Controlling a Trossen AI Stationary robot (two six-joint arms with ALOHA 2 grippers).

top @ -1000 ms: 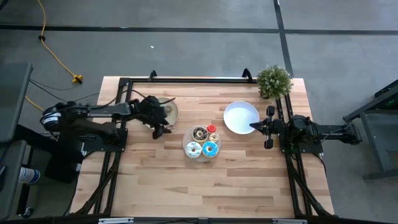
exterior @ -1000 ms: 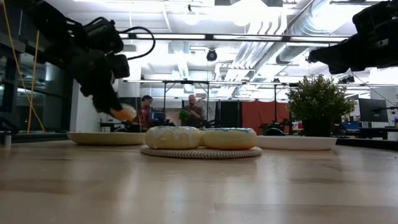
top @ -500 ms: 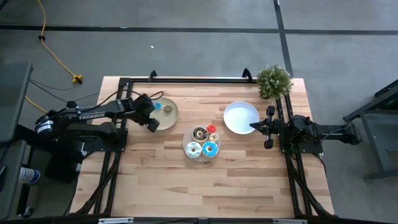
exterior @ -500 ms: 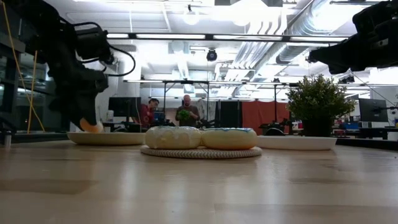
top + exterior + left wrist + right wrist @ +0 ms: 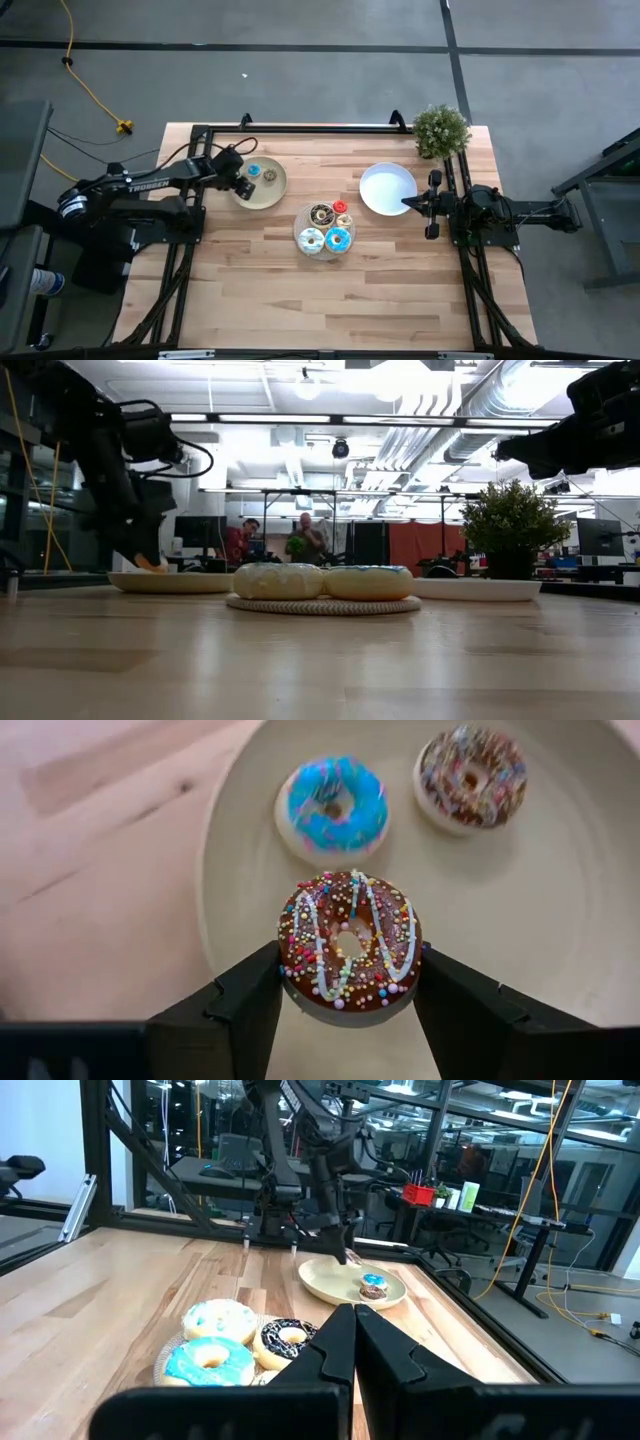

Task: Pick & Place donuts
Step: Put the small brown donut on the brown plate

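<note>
Next, my left gripper lets go of the white-lined chocolate donut on the tan plate [image 5: 247, 185] [image 5: 337, 946], next to the blue donut.
My left gripper [image 5: 350, 970] [image 5: 240, 187] is shut on a chocolate donut [image 5: 350, 942] with white icing lines and sprinkles, low over the left part of the tan plate [image 5: 540, 920] [image 5: 275, 192]. Whether the donut touches the plate does not show. On that plate lie a blue donut [image 5: 332, 805] and a chocolate sprinkled donut [image 5: 472, 775]. Several more donuts sit on a round woven mat [image 5: 325, 228] at the table's middle. My right gripper [image 5: 352, 1320] [image 5: 407, 203] waits shut at the right rim of the white plate [image 5: 385, 185]. My left gripper pinches the chocolate donut by its outer rim [image 5: 292, 960], one finger [image 5: 245, 1005] on each of two opposite sides. The fingers come from above, pointing down. The donut lies flat between them, icing up, low over the tan plate's left part.
A potted plant [image 5: 440, 130] stands at the far right corner. The woven mat holds a chocolate donut [image 5: 320, 213], a red one [image 5: 341, 207], a white one [image 5: 311, 239] and a blue one [image 5: 338, 240]. Bare wood lies along the near half of the table. People show in the room beyond.
My left gripper, keeping the chocolate donut, has moved from the tan plate's near side toward the table's left and far edges and has come down, so the donut now hangs low over the plate's left part. The right arm has kept still.
</note>
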